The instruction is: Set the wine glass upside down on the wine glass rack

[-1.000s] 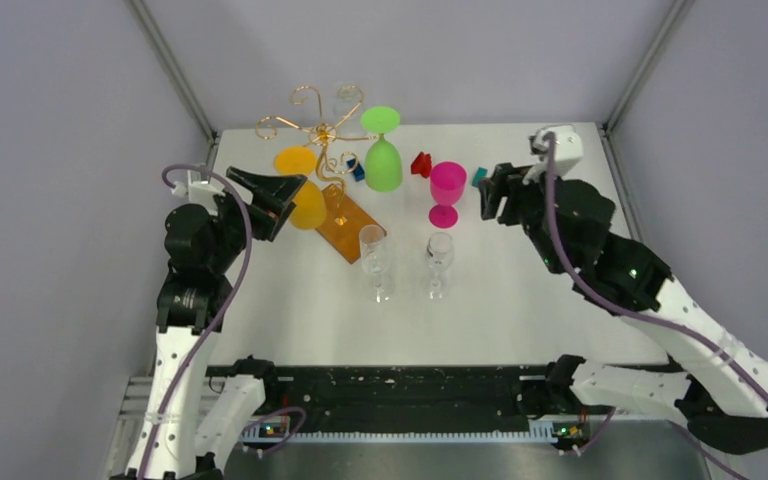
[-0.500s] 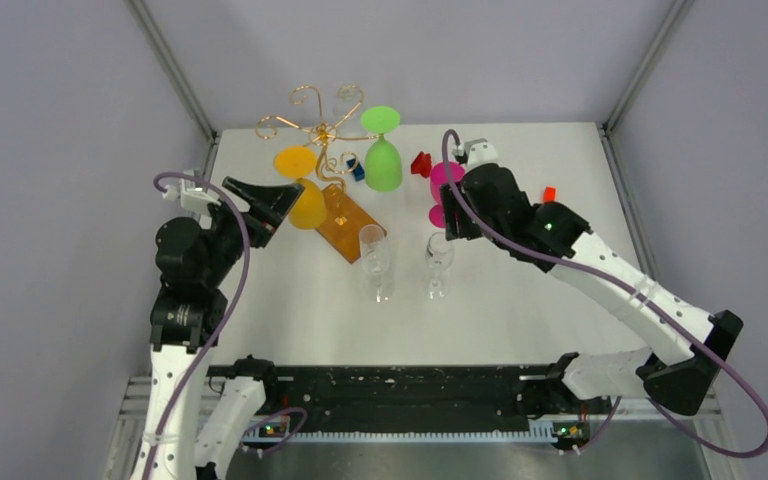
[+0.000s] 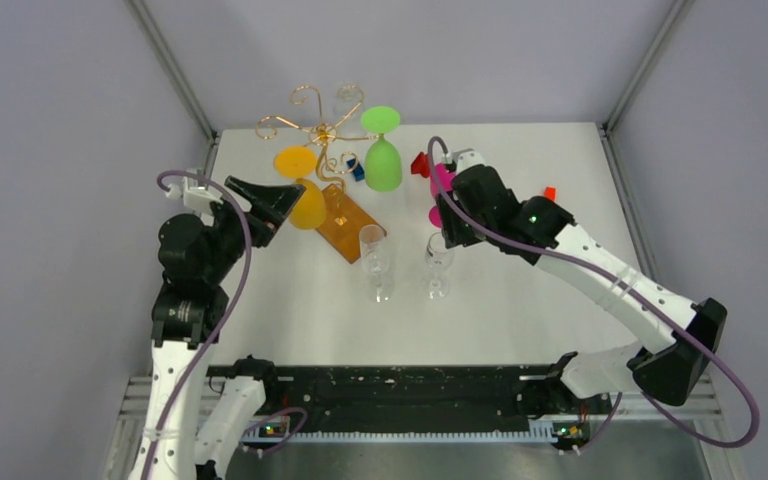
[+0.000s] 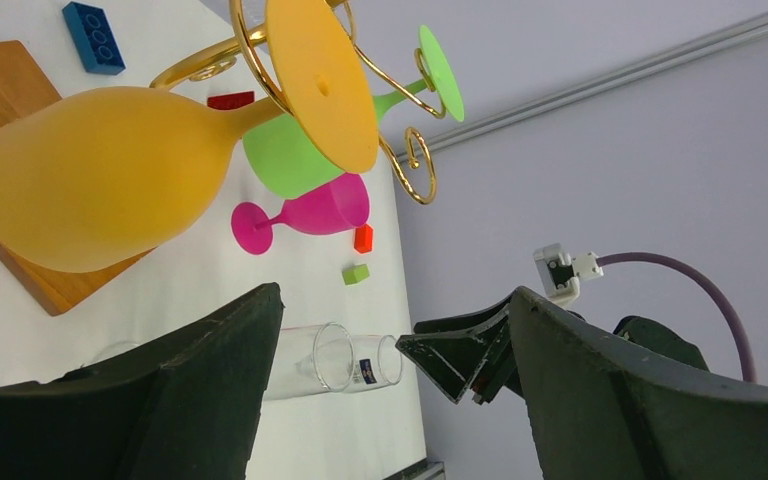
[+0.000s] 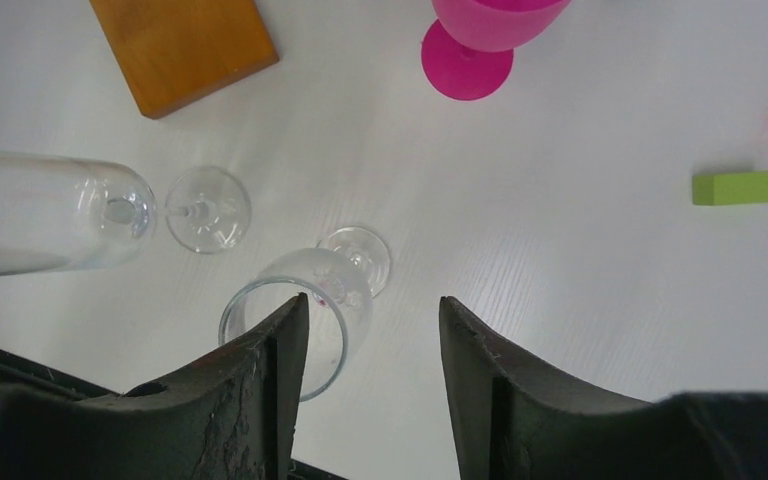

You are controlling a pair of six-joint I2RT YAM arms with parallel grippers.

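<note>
My left gripper needs to take the round base (image 3: 435,290) of the clear glass under my right gripper next, once my right gripper lifts the glass.
The gold wire rack (image 3: 320,125) stands at the back on its wooden base (image 3: 348,225). An orange glass (image 3: 307,203) and a green glass (image 3: 383,163) hang upside down from it. Two clear wine glasses (image 3: 375,255) (image 3: 438,258) stand upright mid-table. My right gripper (image 3: 444,222) is open and empty, just above the right clear glass (image 5: 305,315), whose rim lies under its left finger. A pink glass (image 5: 475,45) stands upright behind it. My left gripper (image 3: 268,205) is open and empty beside the orange glass (image 4: 90,190).
Small blocks lie near the rack and at the back: a blue brick (image 4: 93,37), a red block (image 3: 420,163), an orange-red block (image 3: 550,193) and a green block (image 5: 736,187). The other clear glass (image 5: 60,210) stands just left of the right gripper.
My right arm has come down above the right clear glass, in front of the pink glass. My left gripper has drawn back slightly from the orange glass.
</note>
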